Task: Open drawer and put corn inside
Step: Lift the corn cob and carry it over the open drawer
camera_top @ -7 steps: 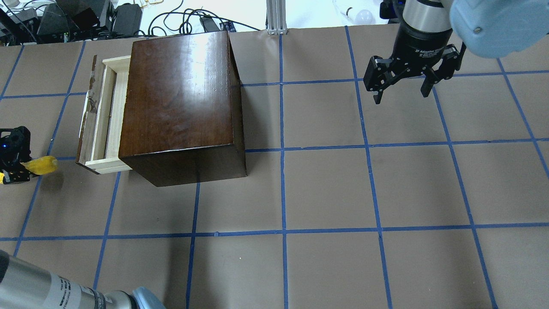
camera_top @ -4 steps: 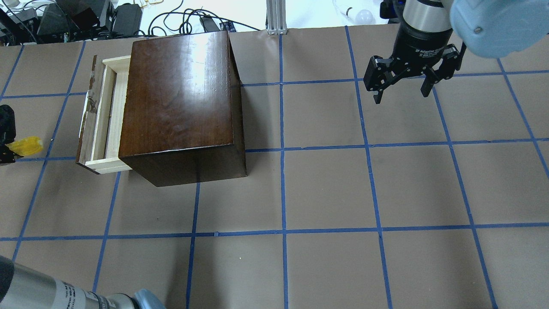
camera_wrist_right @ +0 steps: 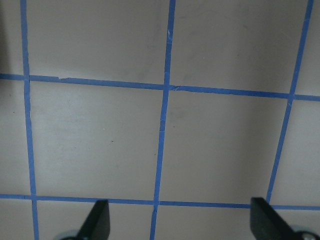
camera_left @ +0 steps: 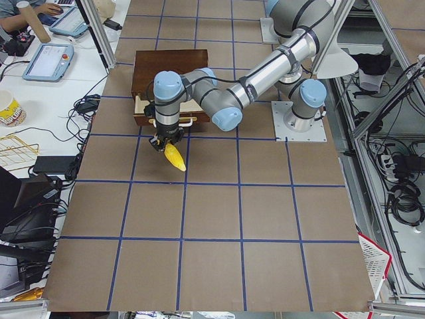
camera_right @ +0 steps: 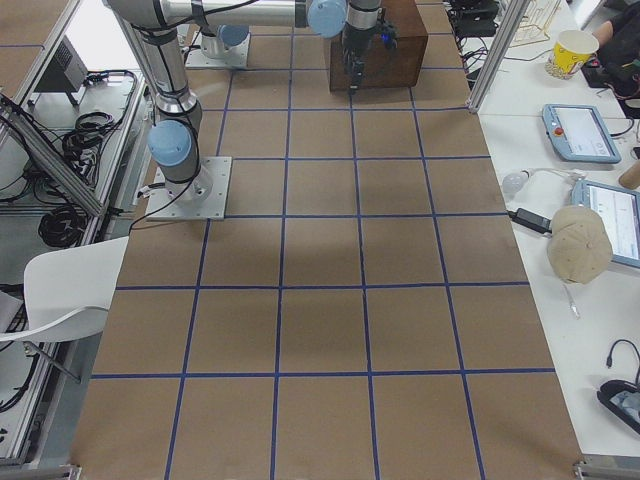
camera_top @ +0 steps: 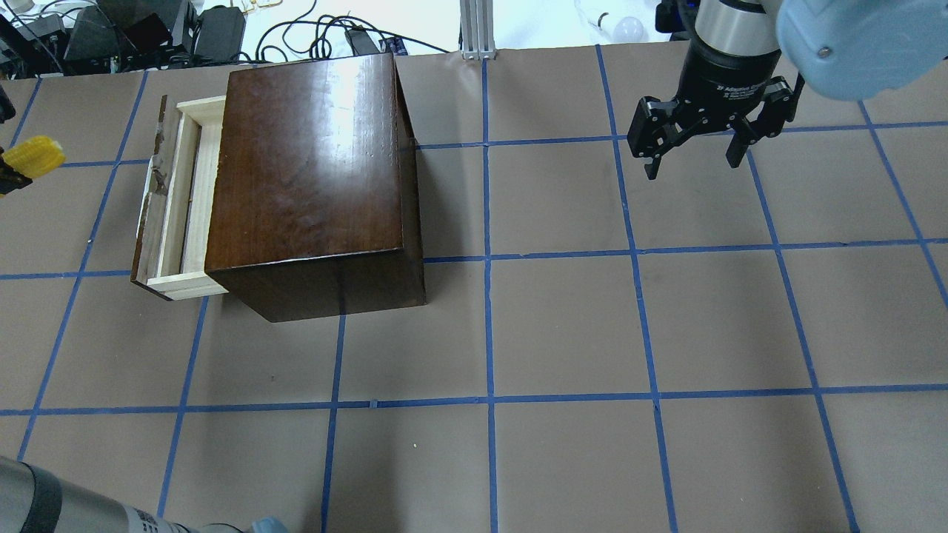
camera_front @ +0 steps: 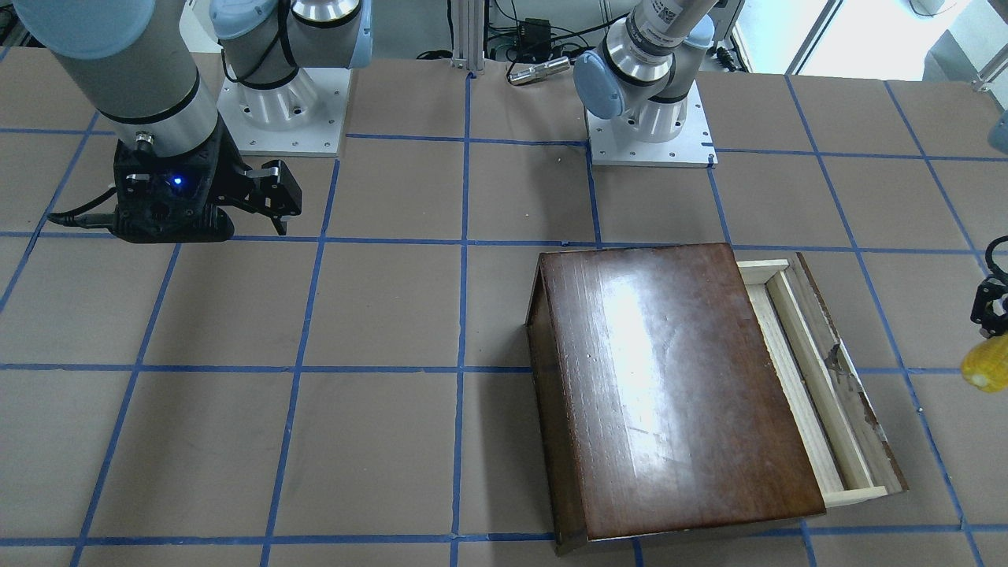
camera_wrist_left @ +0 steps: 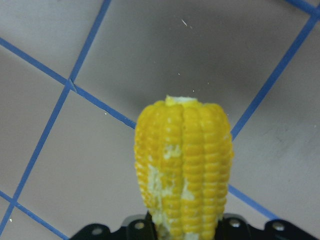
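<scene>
Next, the left gripper releases the corn on the drawer's pale wood piece (camera_front: 799, 383), midway along its worn front panel.
The corn (camera_top: 33, 155) is a yellow cob held around its middle by my left gripper (camera_front: 989, 340), which is shut on it. It hangs above the table, apart from and to the left of the drawer (camera_top: 181, 200) in the overhead view. The left wrist view shows the corn (camera_wrist_left: 184, 165) pointing at bare table paper. The drawer (camera_front: 819, 378) is pulled partly out of the dark box (camera_top: 311, 170), showing a narrow strip of pale wood behind its worn front panel. My right gripper (camera_top: 692, 163) is open and empty, far right over the table.
The table is brown paper with a blue tape grid. Cables and equipment (camera_top: 111, 33) lie beyond the far edge behind the box. An aluminium post (camera_top: 478, 29) stands at the far edge. Both arm bases (camera_front: 650, 118) are bolted at the robot's side.
My left gripper has carried the corn toward the far side of the table, from level with the drawer's near end to level with its far end. The right arm has not moved.
</scene>
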